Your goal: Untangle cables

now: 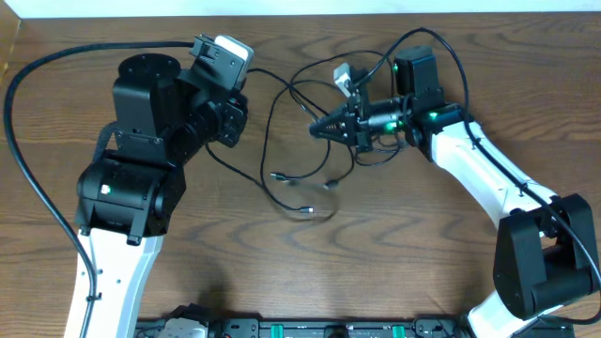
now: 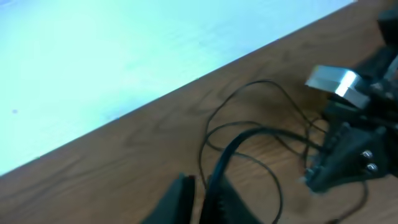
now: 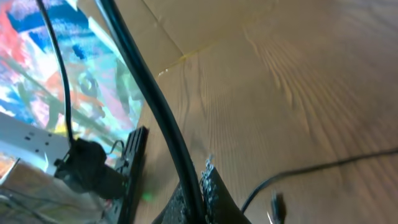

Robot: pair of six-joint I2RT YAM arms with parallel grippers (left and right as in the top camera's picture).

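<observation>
The black cable, now held inside the tangled loops, will be let go by my right gripper just behind the small plug end nearest my left gripper (image 1: 284, 158).
The thin black cables (image 1: 282, 178) lie in tangled loops at mid-table, with small plug ends (image 1: 305, 209) toward the front. A pale part of my right gripper sits at the back of the tangle. My right gripper (image 1: 315, 130) points left inside the loops. In the right wrist view it (image 3: 202, 186) is shut on a black cable (image 3: 155, 106). My left gripper (image 1: 242, 120) is at the tangle's left edge. In the left wrist view its fingers (image 2: 205, 196) are nearly closed around a black cable (image 2: 239, 143). My right gripper (image 2: 342, 155) and its pale camera show at that view's right.
The wooden table's (image 1: 423, 263) back edge meets a pale wall (image 2: 124, 62). A thick black arm wire (image 1: 28, 178) curves round the left arm. Past the table edge, the right wrist view shows the white link of my left arm (image 3: 31, 140) and a black bar (image 3: 134, 168).
</observation>
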